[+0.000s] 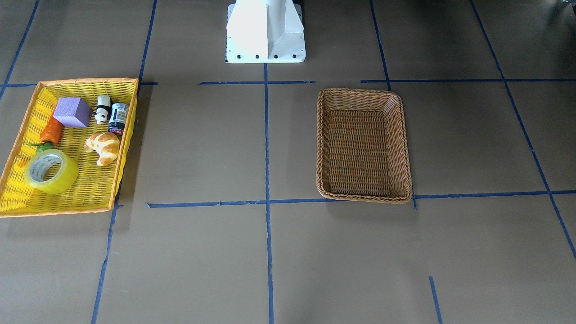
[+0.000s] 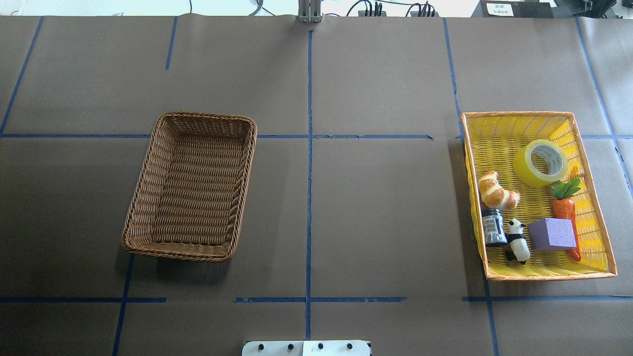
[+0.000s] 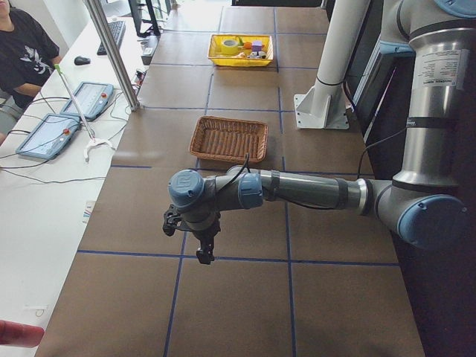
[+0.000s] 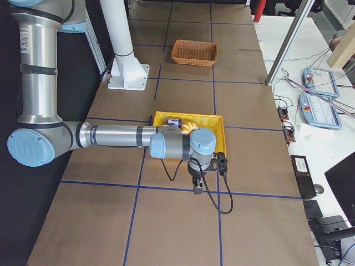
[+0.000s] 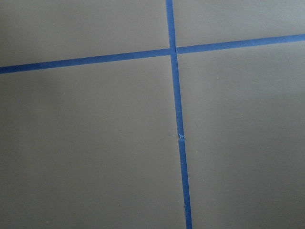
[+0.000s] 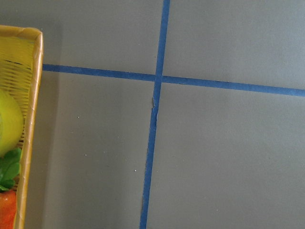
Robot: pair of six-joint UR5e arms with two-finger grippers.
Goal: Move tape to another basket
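Observation:
The tape's side point(image 1: 29, 174) point(image 6: 9, 122) opposite the croissant is the next spot for my right gripper to close on, with one finger inside the hole of the tape.
The tape point(image 2: 540, 162), a yellow roll with a white core, lies in the far part of the yellow orange-rimmed tray point(image 2: 494, 128) on the table's right side; it also shows in the front-facing view point(image 1: 51, 171) and at the right wrist view's left edge point(image 6: 8, 121). The brown wicker basket point(image 2: 198, 188) stands on the left side with nothing in it. My left gripper point(image 3: 203, 256) hangs over bare table beyond the basket. My right gripper point(image 4: 197, 188) hangs over bare table just outside the tray. Both show only in the side views, so I cannot tell whether they are open or shut.
The tray also holds a croissant point(image 2: 497, 191), a carrot point(image 2: 566, 210), a purple block point(image 2: 551, 234), a panda figure point(image 2: 517, 241) and a dark jar point(image 2: 493, 227). The white robot base point(image 1: 265, 31) stands mid-table. An operator point(image 3: 22, 52) sits at the side desk.

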